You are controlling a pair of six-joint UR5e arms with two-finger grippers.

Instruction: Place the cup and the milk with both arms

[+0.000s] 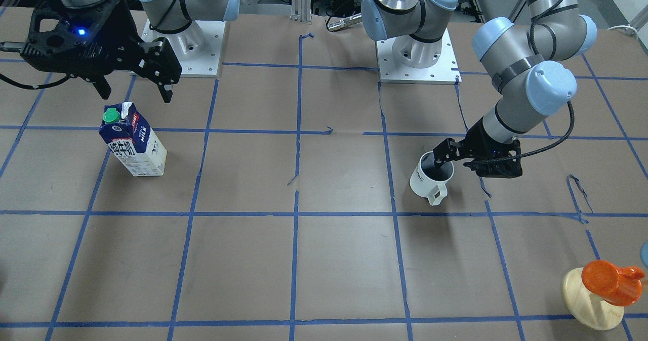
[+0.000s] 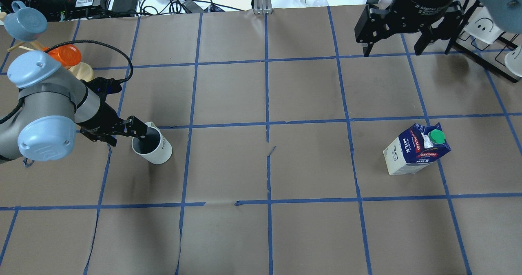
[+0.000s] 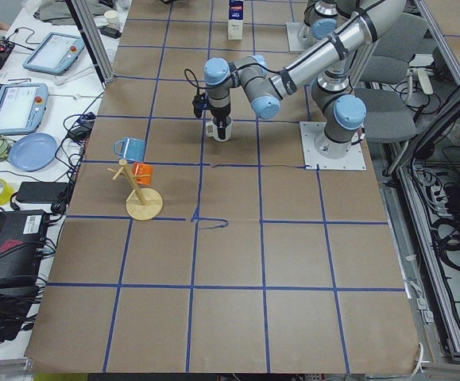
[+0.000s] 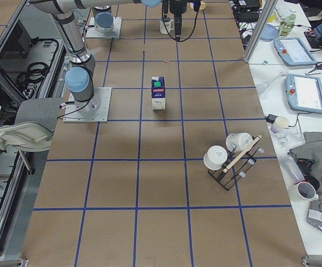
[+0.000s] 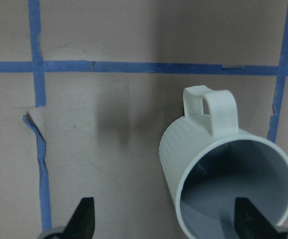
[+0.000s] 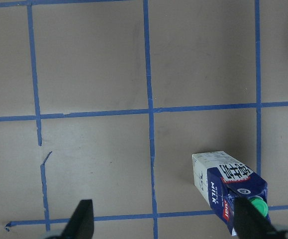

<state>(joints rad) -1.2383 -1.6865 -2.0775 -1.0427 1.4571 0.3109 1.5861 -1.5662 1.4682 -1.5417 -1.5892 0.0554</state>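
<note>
The milk's blue top part [image 1: 124,116] [image 6: 248,198] is around the green cap. My right gripper goes down to it next and closes there.
The white cup [image 1: 429,180] stands upright on the brown table, handle toward the operators' side; it also shows in the overhead view [image 2: 154,147] and the left wrist view [image 5: 223,169]. My left gripper [image 1: 457,160] [image 2: 124,134] [image 5: 166,225] is open and low, one finger over the cup's dark inside, the other outside its wall. The milk [image 1: 133,146] [image 2: 416,150] [image 6: 231,191] stands upright with its green cap on top. My right gripper [image 1: 134,90] [image 2: 401,42] [image 6: 163,224] is open and empty, high above the table, apart from the milk.
An orange cup on a pale wooden stand [image 1: 602,285] [image 2: 67,56] with a blue mug [image 2: 24,20] sits near the left arm. A black rack with white mugs [image 4: 230,158] stands on the right side. Blue tape lines grid the table [image 2: 269,160].
</note>
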